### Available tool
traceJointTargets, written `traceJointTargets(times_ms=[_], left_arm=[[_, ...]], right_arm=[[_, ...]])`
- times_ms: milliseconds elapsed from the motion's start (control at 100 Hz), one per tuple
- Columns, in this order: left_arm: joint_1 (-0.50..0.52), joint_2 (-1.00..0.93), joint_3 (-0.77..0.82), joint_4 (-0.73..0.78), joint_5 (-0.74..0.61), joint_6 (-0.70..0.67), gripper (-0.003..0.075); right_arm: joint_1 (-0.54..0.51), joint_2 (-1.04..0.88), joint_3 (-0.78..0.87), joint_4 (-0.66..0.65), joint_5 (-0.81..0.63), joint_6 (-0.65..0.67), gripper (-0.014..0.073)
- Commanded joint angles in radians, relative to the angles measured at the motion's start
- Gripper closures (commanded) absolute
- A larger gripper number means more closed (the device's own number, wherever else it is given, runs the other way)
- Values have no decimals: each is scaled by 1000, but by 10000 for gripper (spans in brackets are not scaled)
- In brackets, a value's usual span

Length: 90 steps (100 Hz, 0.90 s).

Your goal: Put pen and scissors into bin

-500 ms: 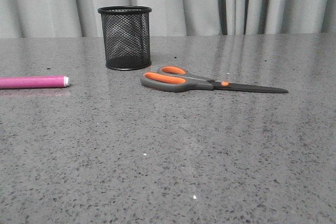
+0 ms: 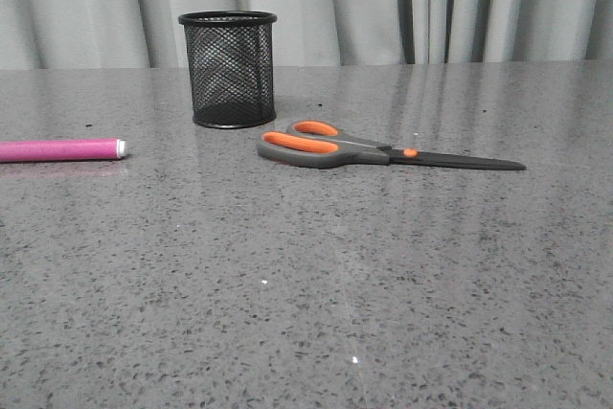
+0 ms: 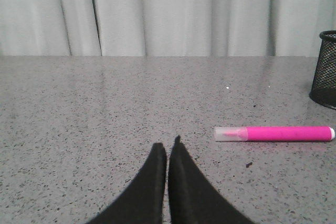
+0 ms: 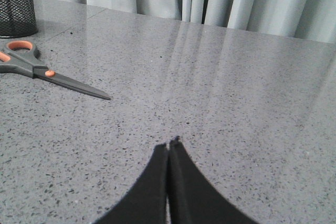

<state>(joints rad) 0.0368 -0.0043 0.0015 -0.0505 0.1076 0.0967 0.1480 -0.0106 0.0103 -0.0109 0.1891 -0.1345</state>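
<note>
The magenta pen will go into the black wire-mesh bin. So next, my left gripper will close around the middle of the magenta pen's body (image 2: 36, 150) (image 3: 276, 134).
The black wire-mesh bin (image 2: 229, 69) stands upright at the back of the grey table. The scissors (image 2: 364, 147) lie flat just in front of it to the right, handles toward the bin, blades pointing right. The magenta pen (image 2: 59, 149) lies at the left edge, white tip toward the middle. No arm shows in the front view. My left gripper (image 3: 168, 144) is shut and empty, the pen (image 3: 274, 134) a short way ahead of it to one side, the bin (image 3: 325, 69) beyond. My right gripper (image 4: 170, 144) is shut and empty, far from the scissors (image 4: 47, 73) and the bin (image 4: 17, 4).
Grey curtains (image 2: 383, 2) hang behind the table's far edge. The speckled grey tabletop (image 2: 316, 275) stretches toward the camera in front of the objects.
</note>
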Motion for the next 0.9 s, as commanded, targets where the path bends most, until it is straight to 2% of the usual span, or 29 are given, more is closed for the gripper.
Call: traceJointTargets(times_ms=[0, 560, 890], left_arm=[[-1, -31, 44, -10, -73, -5, 739], [-1, -31, 44, -33, -77, -5, 739], [-1, -31, 44, -349, -69, -5, 739]], right_arm=[[-5, -20, 15, -8, -75, 1, 662], [-5, -20, 15, -1, -159, 1, 662], [-5, -20, 15, 241, -189, 1, 662]])
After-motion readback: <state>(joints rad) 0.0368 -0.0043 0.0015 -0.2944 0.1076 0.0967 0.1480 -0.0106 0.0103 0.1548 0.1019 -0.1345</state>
